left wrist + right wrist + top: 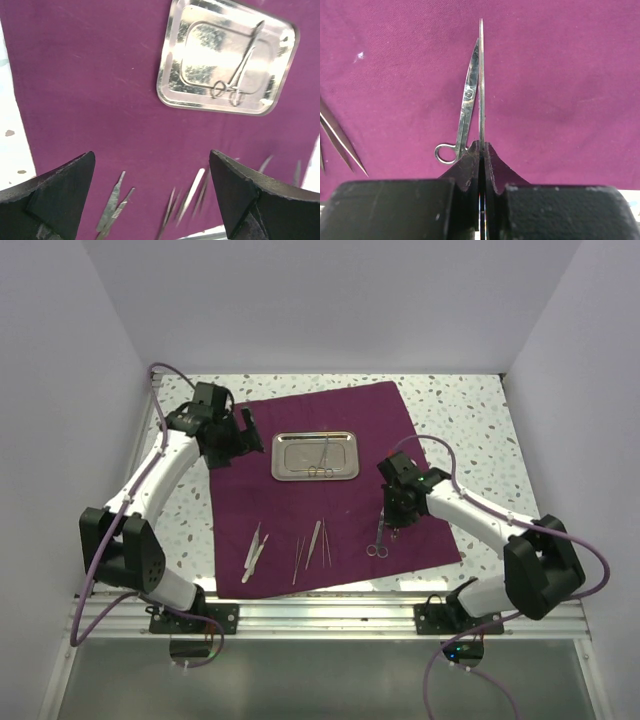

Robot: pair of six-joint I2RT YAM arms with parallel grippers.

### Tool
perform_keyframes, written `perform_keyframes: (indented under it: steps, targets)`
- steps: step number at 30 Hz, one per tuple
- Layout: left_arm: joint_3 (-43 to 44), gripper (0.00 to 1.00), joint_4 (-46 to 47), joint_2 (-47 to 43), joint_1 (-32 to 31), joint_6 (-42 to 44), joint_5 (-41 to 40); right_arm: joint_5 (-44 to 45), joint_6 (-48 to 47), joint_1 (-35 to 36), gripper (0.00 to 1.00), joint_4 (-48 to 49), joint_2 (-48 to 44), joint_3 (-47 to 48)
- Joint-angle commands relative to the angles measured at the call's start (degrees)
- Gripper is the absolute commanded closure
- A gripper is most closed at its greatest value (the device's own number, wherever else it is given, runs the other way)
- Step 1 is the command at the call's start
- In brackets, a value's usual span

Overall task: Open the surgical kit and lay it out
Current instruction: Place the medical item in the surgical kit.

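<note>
My left gripper is going to close on the narrow end [326, 441] [258, 28] of the ring-handled forceps in the steel tray, opposite the forceps' rings.
The surgical kit's plum cloth [330, 430] lies spread flat. On it stands the steel tray [282, 458] [167, 80], with ring-handled forceps [322, 462] [240, 75] inside. Two flat handles [255, 548] [114, 205] and several thin tweezers and probes [318, 542] [192, 192] lie in a row near the cloth's front edge. My left gripper [238, 440] [152, 157] hangs open over bare cloth left of the tray. My right gripper [392, 525] [481, 145] is shut on a thin silver instrument [481, 75], seen edge-on. Scissors [378, 540] [466, 105] lie on the cloth just beside it.
The speckled white tabletop [470, 420] shows around the cloth. White walls close in the left, right and back. A metal rail [320, 615] runs along the near edge, by both arm bases.
</note>
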Motion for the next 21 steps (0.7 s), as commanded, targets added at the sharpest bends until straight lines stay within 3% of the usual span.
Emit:
perform_keyframes:
  steps: [1,3,4,6,7,10,15,21]
  targets:
    - [3.9,0.01,0.2,-1.3,-2.1,3.2,-7.9,-0.3,-0.8,0.0,1.0,1.8,1.9,3.1]
    - [5.6,0.02,-1.0,-0.9,-2.0,4.9,-9.3,-0.2,-1.2,0.0,0.87,1.2,2.7,3.3]
    - [6.1,0.05,-1.5,-0.4,-2.1,5.2,-9.3,-0.2,-1.3,0.0,0.7,0.7,3.4,3.7]
    - [7.1,0.08,-1.7,-0.1,-2.0,5.7,-9.4,-0.4,-1.2,0.1,0.58,-0.1,3.7,4.1]
    - [7.0,0.08,-1.0,-0.2,-2.0,5.8,-9.3,-0.4,-1.2,0.1,0.45,-0.5,3.7,4.2]
    - [7.1,0.08,0.4,0.2,-2.0,6.1,-9.0,0.5,-1.0,0.1,0.36,-2.8,3.0,5.0]
    - [11.2,0.11,1.9,4.3,-4.5,8.2,-11.0,3.5,-1.0,0.0,0.34,-8.3,-1.5,7.0]
    - [25.6,0.13,-2.5,22.3,-15.0,11.3,-18.3,7.1,-0.1,0.1,0.33,-16.0,-8.5,11.3]
